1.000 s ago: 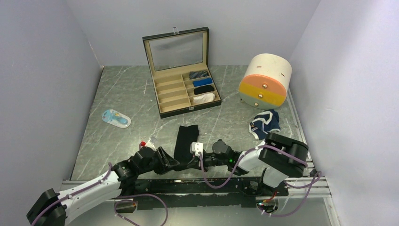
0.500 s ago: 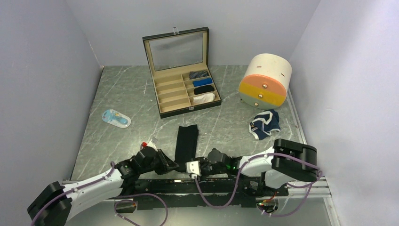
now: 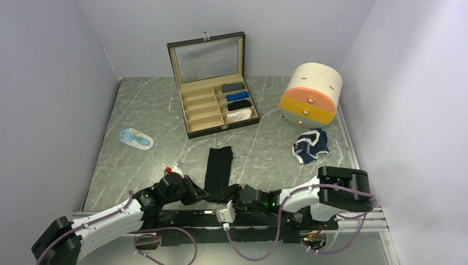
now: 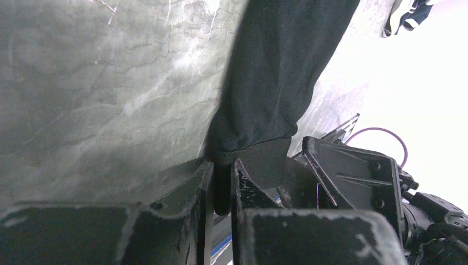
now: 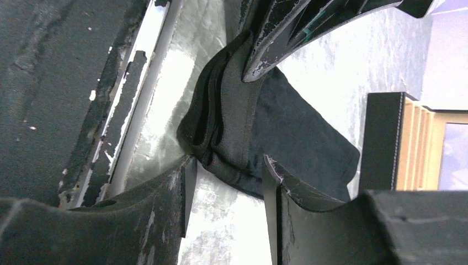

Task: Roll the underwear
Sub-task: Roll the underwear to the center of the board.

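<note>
Next, my right gripper moves in and pinches the underwear's stacked edge (image 5: pixel 219 162) before rolling the black underwear, because the layers at the underwear's near end gape apart at its fingers.
The black underwear (image 3: pixel 219 163) lies folded into a long narrow strip on the table, its near end at the grippers. My left gripper (image 3: pixel 208 194) is shut on the near left corner of that end, with black cloth pinched between its fingertips in the left wrist view (image 4: pixel 222 165). My right gripper (image 3: pixel 232 193) is open. In the right wrist view (image 5: pixel 227 175) its fingers straddle the layered near end of the black cloth (image 5: pixel 298 132), next to the left gripper's fingers (image 5: pixel 265 44). The navy underwear with white trim (image 3: pixel 310 144) lies crumpled at the right.
An open compartment box (image 3: pixel 205 107) holding rolled cloth bundles stands at the back. A round drawer unit (image 3: pixel 310 94) is at the back right. A blue and white object (image 3: pixel 136 138) lies at the left. The metal front rail (image 3: pixel 182 212) runs just in front of the grippers.
My right arm has turned its wrist and opened its gripper low at the near end of the black strip. The left gripper has just closed in place.
</note>
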Controlling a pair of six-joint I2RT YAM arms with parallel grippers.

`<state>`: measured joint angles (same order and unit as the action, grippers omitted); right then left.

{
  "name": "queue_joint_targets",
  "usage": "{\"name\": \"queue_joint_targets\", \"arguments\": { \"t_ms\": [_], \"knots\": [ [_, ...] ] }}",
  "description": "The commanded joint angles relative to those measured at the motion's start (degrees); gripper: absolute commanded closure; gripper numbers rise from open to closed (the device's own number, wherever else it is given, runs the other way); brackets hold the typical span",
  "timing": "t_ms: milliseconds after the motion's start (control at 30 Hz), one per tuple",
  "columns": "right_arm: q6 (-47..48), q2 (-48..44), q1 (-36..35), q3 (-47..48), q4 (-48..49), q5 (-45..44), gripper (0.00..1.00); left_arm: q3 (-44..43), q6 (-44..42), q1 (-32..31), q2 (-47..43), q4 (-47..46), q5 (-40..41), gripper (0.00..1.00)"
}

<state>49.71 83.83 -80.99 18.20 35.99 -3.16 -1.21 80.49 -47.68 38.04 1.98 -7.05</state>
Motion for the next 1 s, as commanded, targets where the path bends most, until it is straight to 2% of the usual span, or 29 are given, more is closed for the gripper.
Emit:
{"name": "queue_joint_targets", "arguments": {
  "t_ms": [0, 267, 433, 533, 600, 667, 733, 833, 967],
  "knots": [
    [5.36, 2.39, -1.4, -1.32, 2.56, -3.36, 0.5, 4.71, -0.24, -0.1, 0.0, 5.38, 1.98, 0.89],
    [7.8, 7.17, -3.52, -1.46, 9.83, -4.1, 0.51, 4.41, -0.59, -0.09, 2.57, 3.38, 1.42, 0.89],
    [8.35, 8.69, -3.98, -2.31, 13.98, -5.88, 0.58, 4.29, -0.51, -0.08, 2.66, 3.3, 1.4, 0.9],
    [7.26, 7.49, -4.13, -1.95, 12.11, -3.6, 0.58, 4.73, -0.17, -0.1, 1.86, 3.65, 1.43, 0.9],
    [5.44, 5.8, -4.49, -1.56, 9.66, -0.76, 0.53, 4.89, 0.1, -0.07, 1.2, 3.93, 1.56, 0.9],
    [3.73, 4.21, -4.71, -0.58, 5.96, 1.18, 0.32, 5.19, 0.26, -0.06, 0.5, 4.08, 1.61, 0.9],
    [3.52, 3.96, -5.17, -0.23, 3.27, 0.67, 0.3, 5.25, 0.52, -0.05, -0.05, 4.13, 1.6, 0.9],
    [4.16, 4.86, -5.34, -1.27, 4.39, -1.64, 0.32, 5.36, 0.7, -0.04, -0.42, 4.1, 1.69, 0.9],
    [4.19, 6.59, -5.4, -0.45, 4.41, -3.67, 0.45, 5.18, 0.55, -0.02, 0.12, 3.86, 1.45, 0.9]
  ]
}}
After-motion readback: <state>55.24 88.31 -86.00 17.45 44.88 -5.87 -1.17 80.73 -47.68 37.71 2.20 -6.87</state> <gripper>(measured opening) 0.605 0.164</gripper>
